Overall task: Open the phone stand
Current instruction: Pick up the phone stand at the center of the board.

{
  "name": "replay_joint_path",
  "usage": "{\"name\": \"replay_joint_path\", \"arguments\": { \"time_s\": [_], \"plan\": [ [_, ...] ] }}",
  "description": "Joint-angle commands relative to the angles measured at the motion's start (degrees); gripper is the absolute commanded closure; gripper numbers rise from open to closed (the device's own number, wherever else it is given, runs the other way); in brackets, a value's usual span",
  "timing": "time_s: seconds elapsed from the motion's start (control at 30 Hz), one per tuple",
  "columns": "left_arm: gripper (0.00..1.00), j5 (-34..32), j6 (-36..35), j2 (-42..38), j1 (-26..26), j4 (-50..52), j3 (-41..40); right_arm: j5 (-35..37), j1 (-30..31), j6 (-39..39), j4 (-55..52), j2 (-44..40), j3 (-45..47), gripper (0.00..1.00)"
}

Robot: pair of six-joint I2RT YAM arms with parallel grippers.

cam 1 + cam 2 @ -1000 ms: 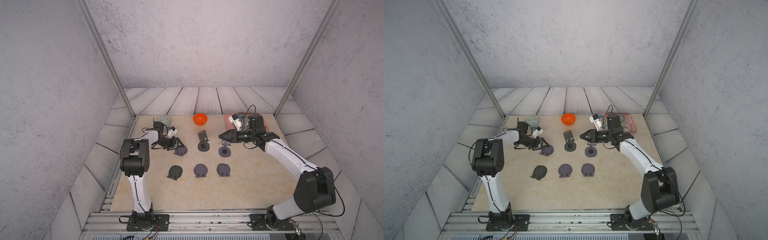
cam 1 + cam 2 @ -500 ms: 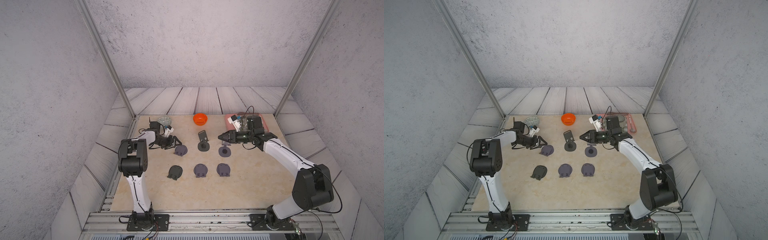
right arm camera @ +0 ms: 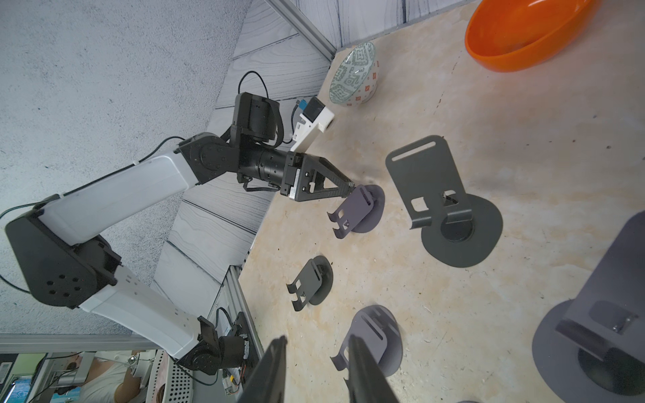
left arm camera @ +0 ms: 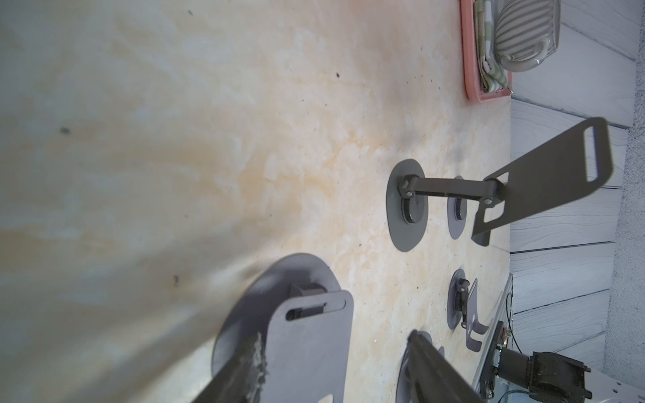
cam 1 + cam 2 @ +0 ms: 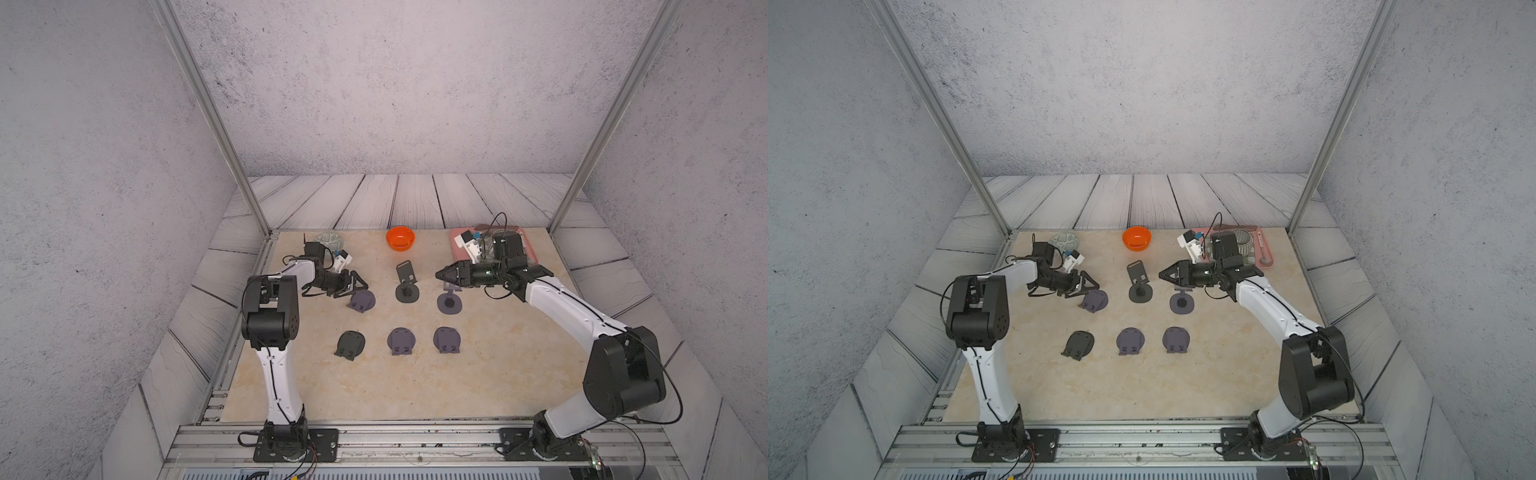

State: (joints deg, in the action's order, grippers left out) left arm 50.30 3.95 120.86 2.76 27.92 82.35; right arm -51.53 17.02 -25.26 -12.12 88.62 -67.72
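Next, I move my right gripper to the phone stand at my left gripper and close it on the plate's side edge (image 5: 366, 304) (image 3: 358, 221), the one nearest my right gripper.
Six dark grey phone stands lie in two rows on the beige table. The back-left phone stand (image 5: 362, 300) (image 4: 310, 335) has its plate tipped a little off its round base. My left gripper (image 5: 360, 283) (image 4: 335, 335) is open around that plate, with one finger (image 4: 256, 352) against its edge and the other apart. The back-middle stand (image 5: 406, 282) (image 3: 436, 195) stands fully unfolded. My right gripper (image 5: 437, 275) (image 3: 317, 338) is open and empty, hovering over the unfolded back-right stand (image 5: 449, 301) (image 3: 593, 314). Three folded stands (image 5: 401, 340) form the front row.
An orange bowl (image 5: 400, 238) and a patterned bowl (image 5: 329, 240) sit at the table's back edge. A pink tray (image 5: 530, 253) with a striped cup is at the back right, behind my right wrist. Metal frame posts rise at both back corners.
My left gripper's jaws have stayed about as open around the back-left stand's plate and its wrist has shifted slightly. The right arm has barely moved.
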Motion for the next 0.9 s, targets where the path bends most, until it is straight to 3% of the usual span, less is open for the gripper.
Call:
{"name": "replay_joint_path", "arguments": {
  "time_s": [0.0, 0.3, 0.5, 0.87],
  "plan": [
    [0.32, 1.22, -0.43, 1.81, 0.62, 1.29, 1.47, -1.17, -0.17, 0.12, 0.17, 0.46, -0.31, 0.66],
    [0.32, 1.10, 0.10, 2.70, 0.83, 1.40, 2.03, -1.36, -0.18, 0.05, 0.14, 0.34, -0.40, 0.67],
    [0.37, 2.26, -0.62, 4.33, 1.27, 3.38, 3.06, -1.47, -0.18, -0.23, 0.51, 0.49, -0.31, 0.67],
    [0.46, -1.56, -1.88, 8.07, 3.40, 11.93, 7.31, -1.57, -0.21, -0.58, 0.64, 0.35, -0.31, 0.67]
  ]
}}
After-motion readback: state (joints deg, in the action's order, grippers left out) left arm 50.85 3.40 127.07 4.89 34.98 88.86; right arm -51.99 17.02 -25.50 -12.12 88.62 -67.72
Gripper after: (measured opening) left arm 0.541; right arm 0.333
